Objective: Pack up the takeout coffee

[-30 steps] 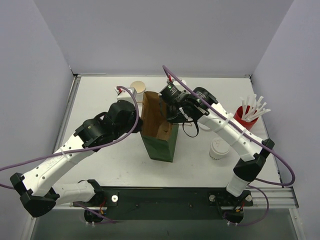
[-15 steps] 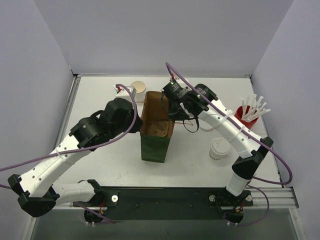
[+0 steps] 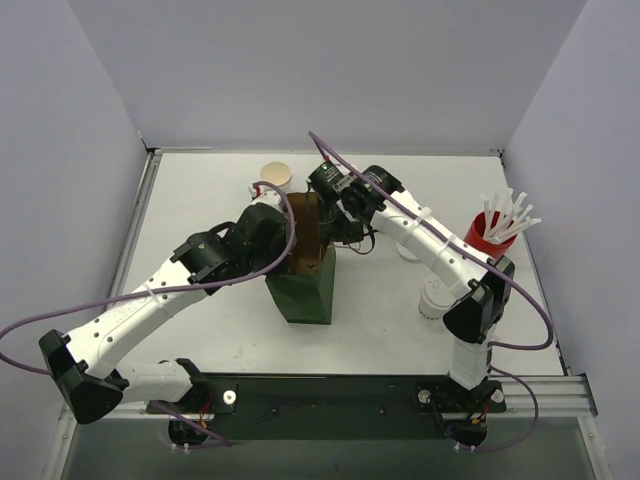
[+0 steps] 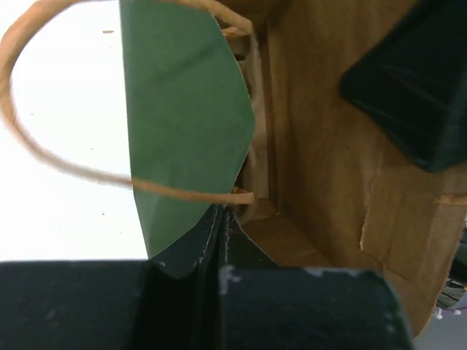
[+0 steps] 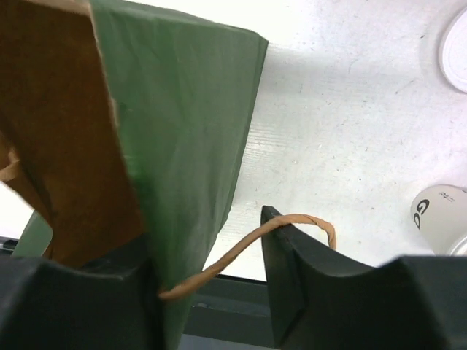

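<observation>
The bag's side between my right gripper's fingers leans inward, so my right gripper needs to grip the bag's rim [image 5: 133, 182] and pull the bag's opening wide before packing the coffee.
The takeout coffee [image 3: 437, 298], a white lidded cup, stands on the table right of the green paper bag [image 3: 303, 283]. It also shows at the right edge of the right wrist view [image 5: 440, 209]. My left gripper [image 3: 291, 248] is shut on the bag's left wall near the rim [image 4: 221, 219]. My right gripper [image 3: 336, 222] is open at the bag's right rim. One finger [image 5: 95, 292] is inside the bag and the other [image 5: 292, 270] is outside. The bag's twine handle [image 5: 292, 226] lies over the outer finger.
An open lidless paper cup [image 3: 276, 177] stands behind the bag. A red cup of white straws [image 3: 492, 232] stands at the right. A loose white lid [image 3: 405, 250] lies on the table between the bag and the straws; it also shows in the right wrist view [image 5: 455, 38].
Both grippers moved down. The bag shifted left and its mouth narrowed. The lidded cup has not moved.
</observation>
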Robot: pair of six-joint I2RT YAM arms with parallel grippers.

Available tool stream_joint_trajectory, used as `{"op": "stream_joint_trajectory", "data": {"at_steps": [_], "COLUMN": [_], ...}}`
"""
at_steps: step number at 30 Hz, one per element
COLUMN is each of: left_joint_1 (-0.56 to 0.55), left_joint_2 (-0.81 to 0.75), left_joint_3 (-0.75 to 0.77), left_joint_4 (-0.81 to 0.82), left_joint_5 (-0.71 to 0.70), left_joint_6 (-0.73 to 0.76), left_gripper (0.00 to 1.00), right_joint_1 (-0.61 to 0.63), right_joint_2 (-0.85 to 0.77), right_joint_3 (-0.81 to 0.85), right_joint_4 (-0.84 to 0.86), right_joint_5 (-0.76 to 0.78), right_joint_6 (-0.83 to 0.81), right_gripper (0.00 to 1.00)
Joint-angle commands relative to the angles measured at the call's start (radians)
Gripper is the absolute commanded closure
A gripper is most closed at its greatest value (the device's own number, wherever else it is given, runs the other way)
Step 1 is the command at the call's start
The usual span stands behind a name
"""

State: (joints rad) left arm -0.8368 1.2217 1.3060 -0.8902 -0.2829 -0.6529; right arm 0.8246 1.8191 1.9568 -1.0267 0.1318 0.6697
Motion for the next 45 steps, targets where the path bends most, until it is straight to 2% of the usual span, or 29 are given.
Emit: {"op": "stream_joint_trajectory", "data": {"at_steps": [1,3,4,7,12,18,23,26,33,37,41,45], "left_joint_1": [0.004,0.005,0.005,0.004,0.007,0.010,0.011,0.012,0.015,0.018,0.033,0.038], "left_joint_2": [-0.036,-0.042,-0.045,-0.042,-0.027,0.093,0.156,0.188,0.119,0.096,0.127,0.176], "left_joint_3": [0.038,0.055,0.070,0.108,0.179,0.282,0.302,0.322,0.331,0.361,0.371,0.371], "left_joint_4": [0.065,0.062,0.060,0.045,0.025,-0.056,-0.087,-0.121,-0.081,-0.084,-0.116,-0.131], "left_joint_5": [0.014,0.013,0.010,-0.001,-0.018,-0.045,-0.070,-0.125,-0.092,-0.113,-0.128,-0.078], "left_joint_6": [0.012,0.030,0.038,0.055,0.108,0.203,0.272,0.289,0.296,0.300,0.331,0.361], "left_gripper": [0.85,0.80,0.75,0.69,0.62,0.58,0.52,0.52,0.50,0.51,0.52,0.52], "right_joint_1": [0.001,-0.001,-0.001,-0.001,0.011,0.018,0.016,0.016,0.015,0.016,0.016,0.018], "right_joint_2": [-0.023,-0.044,-0.052,-0.072,-0.103,-0.103,-0.096,-0.089,-0.078,-0.073,-0.070,-0.069], "right_joint_3": [0.034,0.043,0.044,0.036,0.037,0.044,0.024,0.021,0.011,0.013,0.019,0.021], "right_joint_4": [-0.009,-0.010,-0.012,-0.016,-0.018,-0.032,-0.030,-0.030,-0.030,-0.032,-0.030,-0.030], "right_joint_5": [-0.001,0.005,0.006,0.011,0.019,0.026,0.034,0.042,0.051,0.055,0.052,0.051], "right_joint_6": [-0.019,-0.021,-0.019,-0.015,-0.009,-0.012,-0.012,-0.013,-0.016,-0.012,-0.012,-0.009], "right_gripper": [0.61,0.60,0.60,0.60,0.63,0.73,0.76,0.78,0.83,0.92,0.93,0.93]}}
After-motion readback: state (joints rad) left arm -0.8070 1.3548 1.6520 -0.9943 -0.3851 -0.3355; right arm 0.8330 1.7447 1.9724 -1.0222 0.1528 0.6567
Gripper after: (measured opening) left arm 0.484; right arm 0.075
